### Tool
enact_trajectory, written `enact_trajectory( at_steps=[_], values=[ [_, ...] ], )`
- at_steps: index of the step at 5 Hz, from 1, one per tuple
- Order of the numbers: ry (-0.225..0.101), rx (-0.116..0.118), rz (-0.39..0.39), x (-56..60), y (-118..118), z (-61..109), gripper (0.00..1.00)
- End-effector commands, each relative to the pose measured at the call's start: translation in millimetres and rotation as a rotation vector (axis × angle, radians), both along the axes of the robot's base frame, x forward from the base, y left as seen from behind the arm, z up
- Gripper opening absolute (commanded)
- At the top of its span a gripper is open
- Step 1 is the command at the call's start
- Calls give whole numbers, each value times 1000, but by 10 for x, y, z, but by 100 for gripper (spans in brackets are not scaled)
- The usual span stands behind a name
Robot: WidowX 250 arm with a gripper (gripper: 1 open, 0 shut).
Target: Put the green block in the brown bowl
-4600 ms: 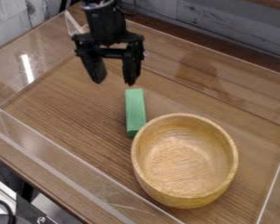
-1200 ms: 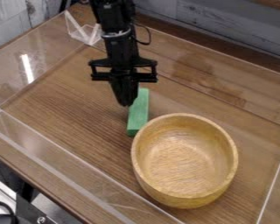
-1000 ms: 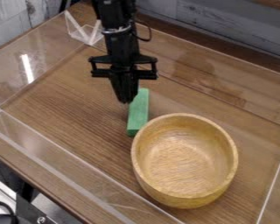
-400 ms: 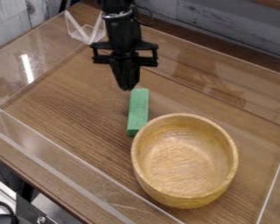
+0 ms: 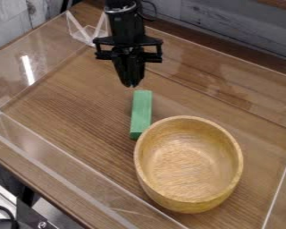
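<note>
Next, I open my gripper's fingers, which hang closed behind the green block's far end, then come forward and grip the block's far half point(image 5: 142, 103) before I lift it.
The green block point(image 5: 139, 114) lies flat on the wooden table, its near end close to the rim of the brown bowl point(image 5: 189, 162). The bowl stands empty at the front right. My gripper point(image 5: 131, 80) hangs pointing down just above and behind the block's far end, clear of it. Its black fingers point(image 5: 130, 72) taper together to a point with no gap showing and nothing between them.
A clear plastic wall point(image 5: 62, 156) runs along the table's front and left edges. A grey plank wall point(image 5: 229, 22) rises behind the table. The black cable point(image 5: 79, 31) trails behind the arm.
The gripper was down at the block's far end with fingers together; it now stands higher and a little farther back, off the block. The block stays on the table.
</note>
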State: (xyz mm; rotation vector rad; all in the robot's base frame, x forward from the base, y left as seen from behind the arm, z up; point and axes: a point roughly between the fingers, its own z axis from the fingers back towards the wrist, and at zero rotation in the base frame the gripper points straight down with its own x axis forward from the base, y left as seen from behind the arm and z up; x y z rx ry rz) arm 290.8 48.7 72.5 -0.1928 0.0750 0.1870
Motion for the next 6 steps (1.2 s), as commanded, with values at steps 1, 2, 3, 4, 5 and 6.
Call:
enact_trajectory(
  at_steps=[1,2,3,4,5,6],
  values=[
    [-20,23,-12,55,-38,3,100],
    [-5,29,-9,63,-79,-91,100],
    [8,31,8,62,-122,-187,100],
    [16,33,23,59,-148,-268,100],
    [22,30,35,63,-161,-335,100],
    [26,27,42,64,-168,-384,0]
  ],
)
